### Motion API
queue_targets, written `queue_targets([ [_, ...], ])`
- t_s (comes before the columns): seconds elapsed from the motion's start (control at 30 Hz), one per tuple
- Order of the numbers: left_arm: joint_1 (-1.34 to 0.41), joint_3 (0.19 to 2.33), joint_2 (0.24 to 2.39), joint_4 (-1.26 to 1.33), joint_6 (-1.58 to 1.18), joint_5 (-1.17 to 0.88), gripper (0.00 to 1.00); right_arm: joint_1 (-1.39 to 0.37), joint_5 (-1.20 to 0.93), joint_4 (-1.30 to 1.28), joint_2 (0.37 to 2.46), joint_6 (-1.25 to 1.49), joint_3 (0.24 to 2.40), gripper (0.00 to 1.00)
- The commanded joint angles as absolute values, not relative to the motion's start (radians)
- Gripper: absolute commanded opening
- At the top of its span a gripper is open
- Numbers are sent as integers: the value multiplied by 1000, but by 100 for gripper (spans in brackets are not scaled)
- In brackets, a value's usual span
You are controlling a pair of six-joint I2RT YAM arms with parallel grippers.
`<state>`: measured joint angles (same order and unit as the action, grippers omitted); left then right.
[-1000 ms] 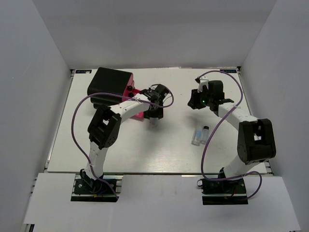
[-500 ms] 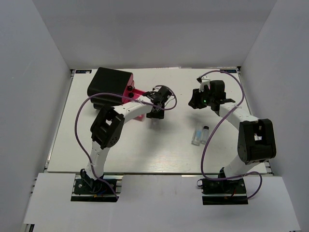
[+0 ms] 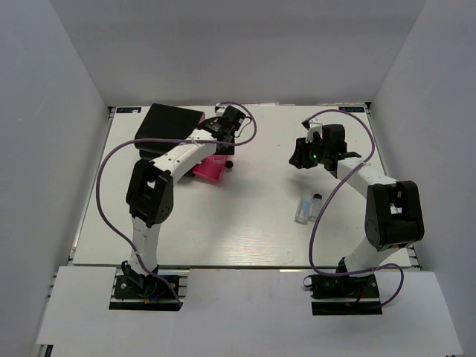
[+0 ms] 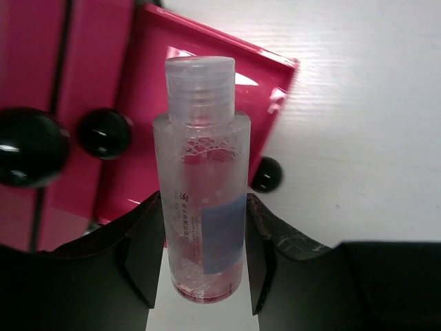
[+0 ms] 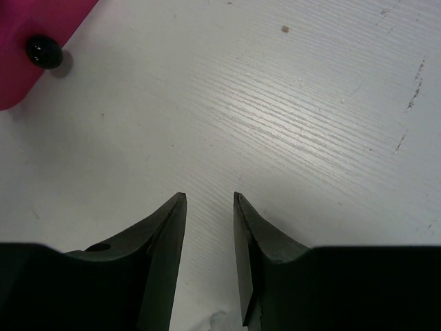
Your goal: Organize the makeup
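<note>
My left gripper is going to release the small clear bottle inside the open pink drawer, along the drawer's front side (image 3: 219, 166) (image 4: 218, 163) behind its black knob.
My left gripper (image 4: 203, 198) is shut on a small clear bottle (image 4: 203, 179) with a clear cap, a blue label and clear foamy liquid. It holds the bottle over the open pink drawer (image 4: 270, 86). In the top view the left gripper (image 3: 225, 147) hangs at the drawer (image 3: 209, 170) in front of the black box (image 3: 168, 126). Two more small clear bottles (image 3: 306, 207) lie side by side on the table, right of centre. My right gripper (image 5: 209, 196) is open and empty above bare table; in the top view it (image 3: 300, 157) sits back right. No other makeup shows.
The box has closed pink drawer fronts (image 4: 41, 62) with round black knobs (image 4: 103, 133). The open drawer's knob (image 4: 266, 174) shows by the bottle, and also at the right wrist view's top left (image 5: 45, 52). White walls enclose the white table (image 3: 253, 230).
My left gripper has moved back and left with the bottle, from the table's middle to above the open pink drawer. The right arm has not moved.
</note>
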<state>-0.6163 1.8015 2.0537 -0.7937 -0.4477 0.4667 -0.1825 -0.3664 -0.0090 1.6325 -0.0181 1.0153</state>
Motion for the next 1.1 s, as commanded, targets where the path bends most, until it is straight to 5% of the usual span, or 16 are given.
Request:
queue_targets([
  [0.0, -586, 1809, 2023, -790, -405, 518, 11, -176, -377, 2, 1637, -23, 1032, 39],
  [0.2, -574, 1827, 2054, -775, -371, 494, 39, -176, -379, 3, 1638, -29, 1032, 41],
  [0.43, -574, 1802, 2046, -770, -379, 488, 54, -176, -391, -40, 1649, -41, 1043, 45],
  [0.67, -565, 1795, 2042, -767, -379, 480, 55, -176, -397, -46, 1654, -41, 1057, 45],
  [0.83, -565, 1783, 2051, -765, -385, 456, 46, -178, -399, -48, 1652, -41, 1051, 46],
  [1.07, -565, 1776, 2085, -761, -365, 457, 65, -179, -399, -46, 1649, -43, 1046, 46],
])
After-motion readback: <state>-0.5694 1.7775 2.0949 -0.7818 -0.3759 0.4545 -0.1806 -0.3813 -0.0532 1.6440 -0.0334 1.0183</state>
